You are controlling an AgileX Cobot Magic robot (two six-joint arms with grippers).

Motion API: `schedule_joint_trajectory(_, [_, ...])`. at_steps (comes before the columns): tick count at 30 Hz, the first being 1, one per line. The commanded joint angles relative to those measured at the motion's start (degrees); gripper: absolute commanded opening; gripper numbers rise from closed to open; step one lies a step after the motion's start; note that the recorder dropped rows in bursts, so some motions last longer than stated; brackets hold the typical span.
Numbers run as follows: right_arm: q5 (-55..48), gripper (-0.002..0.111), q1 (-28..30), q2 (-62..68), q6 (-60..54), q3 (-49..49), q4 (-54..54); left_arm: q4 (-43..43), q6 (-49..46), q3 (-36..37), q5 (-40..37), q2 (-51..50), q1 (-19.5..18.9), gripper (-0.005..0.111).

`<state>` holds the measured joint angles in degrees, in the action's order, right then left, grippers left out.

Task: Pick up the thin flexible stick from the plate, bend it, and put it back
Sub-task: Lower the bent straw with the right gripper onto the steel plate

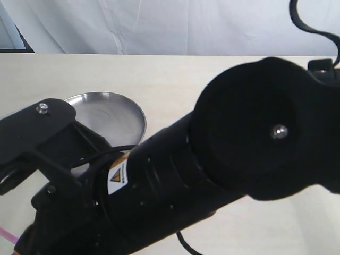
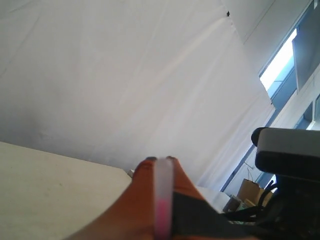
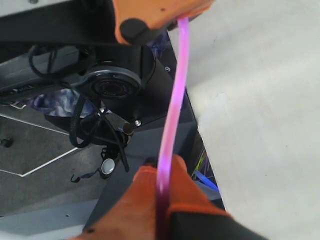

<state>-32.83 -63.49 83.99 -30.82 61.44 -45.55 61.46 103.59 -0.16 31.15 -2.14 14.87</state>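
My right gripper will let go of the thin flexible stick across the middle of the silver-grey plate (image 1: pixel 95 136).
Both grippers hold the thin flexible stick off the plate. In the right wrist view the pink stick (image 3: pixel 175 95) runs in a gentle curve from my right gripper (image 3: pixel 162 167), shut on one end, to the left gripper's orange fingers (image 3: pixel 150 15). In the left wrist view my left gripper (image 2: pixel 161 162) is shut on the stick's whitish end (image 2: pixel 163 185). The silver-grey plate (image 1: pixel 114 114) lies on the table with nothing visible in it. The exterior view shows only a short pink piece of the stick (image 1: pixel 6 232) at the bottom left; both grippers are hidden there.
The right arm's black body (image 1: pixel 228 159) crosses the exterior view from right to lower left and hides much of the light wooden table (image 1: pixel 175 79). The right arm's wrist and camera mount (image 1: pixel 37 133) overlap the plate's near side. Beyond the table edge lie floor, cables and the robot base (image 3: pixel 110 90).
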Motion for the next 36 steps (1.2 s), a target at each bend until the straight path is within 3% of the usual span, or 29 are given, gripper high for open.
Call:
schedule_joint_trajectory(1, [-0.37, 0.000, 0.09, -0.81, -0.46, -0.13, 1.87, -0.76, -0.85, 0.16, -4.40, 0.09, 0.30, 0.000])
schedule_joint_trajectory(4, [0.32, 0.000, 0.09, 0.41, -0.36, -0.13, 3.89, -0.89, -0.85, 0.16, -4.15, 0.09, 0.30, 0.003])
schedule_joint_trajectory(7, [1.34, 0.000, 0.09, 1.74, -0.24, -0.13, 4.16, -1.45, -0.74, 0.16, -3.98, 0.09, 0.30, 0.019])
schedule_joint_trajectory(10, [3.48, 0.000, 0.09, 2.95, -0.24, -0.13, 5.56, -7.58, -0.64, 0.16, -3.69, 0.09, 0.30, 0.040])
schedule_joint_trajectory(15, [9.00, 0.000, 0.20, 4.65, 1.02, -0.13, 8.93, -10.41, -0.75, 0.16, -4.97, 0.09, 0.30, 0.053])
schedule_joint_trajectory(18, [13.75, 0.000, 2.20, 6.14, 5.03, -0.01, 13.36, -11.41, -0.75, 0.16, -5.40, 0.09, 0.30, 0.053])
schedule_joint_trajectory(22, [19.35, 0.000, 9.01, 8.84, 7.45, -0.01, 15.67, -12.54, -0.75, 0.16, -5.01, 0.09, 0.30, 0.053])
schedule_joint_trajectory(26, [24.60, 0.000, 15.59, 13.41, 7.45, 0.91, 14.59, -7.65, -0.75, 0.16, -7.64, 0.09, 0.30, 0.053])
schedule_joint_trajectory(30, [15.38, 0.000, 19.12, 21.31, 7.32, 8.16, 17.45, 0.07, -0.75, 0.16, -12.00, 0.09, 0.30, 0.049])
schedule_joint_trajectory(36, [9.52, 0.000, 19.54, 29.15, 7.32, 17.25, 20.66, 7.54, -0.86, 0.16, -19.38, 0.09, 0.30, 0.025])
